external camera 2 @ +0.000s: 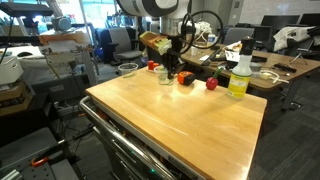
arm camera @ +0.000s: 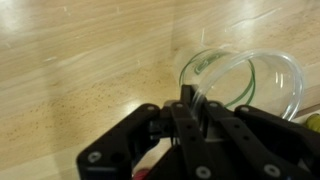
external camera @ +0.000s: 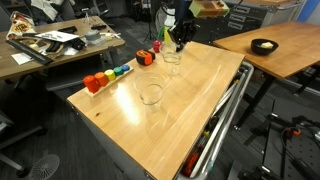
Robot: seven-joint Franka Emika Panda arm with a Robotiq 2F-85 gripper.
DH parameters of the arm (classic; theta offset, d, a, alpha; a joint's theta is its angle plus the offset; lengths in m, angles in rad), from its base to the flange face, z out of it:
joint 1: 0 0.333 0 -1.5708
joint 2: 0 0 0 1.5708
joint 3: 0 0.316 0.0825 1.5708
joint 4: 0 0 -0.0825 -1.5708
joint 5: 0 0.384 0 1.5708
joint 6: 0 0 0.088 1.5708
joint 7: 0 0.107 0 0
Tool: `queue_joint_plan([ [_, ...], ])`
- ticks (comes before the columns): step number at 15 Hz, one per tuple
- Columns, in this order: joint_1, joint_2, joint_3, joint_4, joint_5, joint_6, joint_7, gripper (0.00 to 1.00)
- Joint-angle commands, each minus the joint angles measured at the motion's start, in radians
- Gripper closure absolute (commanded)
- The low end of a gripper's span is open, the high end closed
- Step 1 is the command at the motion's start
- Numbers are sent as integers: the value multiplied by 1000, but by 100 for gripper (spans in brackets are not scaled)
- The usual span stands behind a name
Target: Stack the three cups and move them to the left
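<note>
I need to release the clear cup from my gripper inside the other clear cup [external camera: 152, 92] that stands alone on the wooden table. The held cup is now at the table's far end.
My gripper [arm camera: 187, 100] is shut on the rim of a clear cup [arm camera: 262, 72] at the far end of the wooden table [external camera: 190, 120]. In the wrist view two overlapping clear rims show there, so a second cup may sit inside it; I cannot tell for sure. Both exterior views show the gripper [external camera: 177, 43] [external camera 2: 170, 66] over this cup [external camera: 172, 60] [external camera 2: 164, 76], which rests on or just above the table. Another clear cup [external camera: 151, 93] [external camera 2: 128, 69] stands alone, upright and empty, apart from the gripper.
Small red, orange and other coloured blocks [external camera: 95, 83] [external camera 2: 211, 84] lie along the table's far edge near the gripped cup. A bottle with a black top [external camera 2: 238, 76] stands at the table's corner. Desks and chairs surround the table.
</note>
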Motion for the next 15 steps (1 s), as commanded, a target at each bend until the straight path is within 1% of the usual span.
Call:
queue_joint_plan([
  [1,18,-54,-1,62,14,-105,91,99],
  [4,39,-90,21,127,43,-203,136,99],
  [7,75,-123,50,164,50,-260,157,99],
  [9,99,-141,71,169,54,-278,164,99],
  [12,125,-154,95,144,55,-301,163,99],
  [15,140,-166,113,109,72,-306,126,99],
])
